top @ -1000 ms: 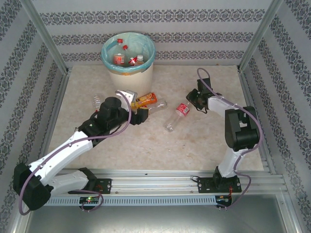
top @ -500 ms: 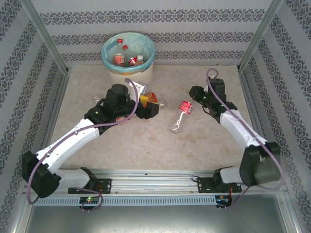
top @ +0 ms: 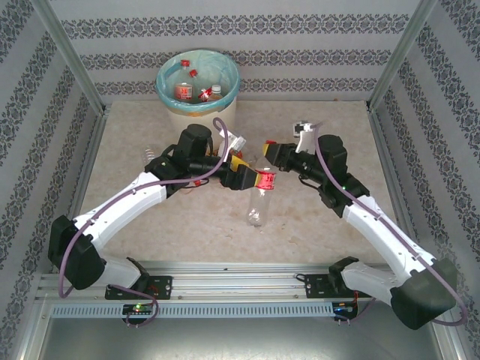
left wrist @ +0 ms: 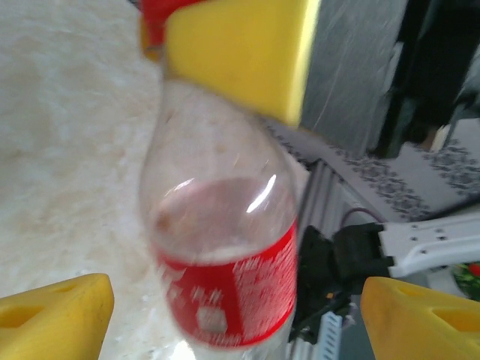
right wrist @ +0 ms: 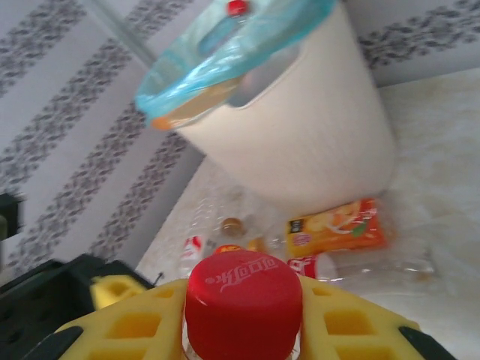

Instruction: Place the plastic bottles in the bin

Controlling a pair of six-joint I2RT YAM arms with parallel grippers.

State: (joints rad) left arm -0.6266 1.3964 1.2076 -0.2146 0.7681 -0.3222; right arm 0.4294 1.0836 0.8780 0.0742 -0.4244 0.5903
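Observation:
My right gripper is going to let go of the clear bottle, which now hangs neck-up, between the yellow fingers of my left gripper (top: 247,181), above the middle of the table.
A clear plastic bottle (top: 257,206) with a red label hangs neck-up above the table's middle. My right gripper (top: 269,147) is shut on its red cap (right wrist: 244,289). My left gripper (top: 241,176) is right beside it, open. In the left wrist view the bottle's body (left wrist: 225,247) sits between the left gripper's wide yellow fingers (left wrist: 52,315), which stand clear of it. The cream bin (top: 197,82) with a teal liner stands at the back left and holds several bottles (top: 184,90). More bottles lie before the bin (right wrist: 300,135), one with an orange label (right wrist: 334,229).
A clear bottle (top: 152,157) lies on the table left of my left arm. A red-labelled bottle (right wrist: 360,266) lies near the orange one. Patterned walls and metal posts (top: 71,56) close in the table on three sides. A rail (top: 240,277) runs along the near edge.
My right arm swung left and lifted the bottle by its cap off the table. The left arm reached right until its open fingers came round the bottle's body.

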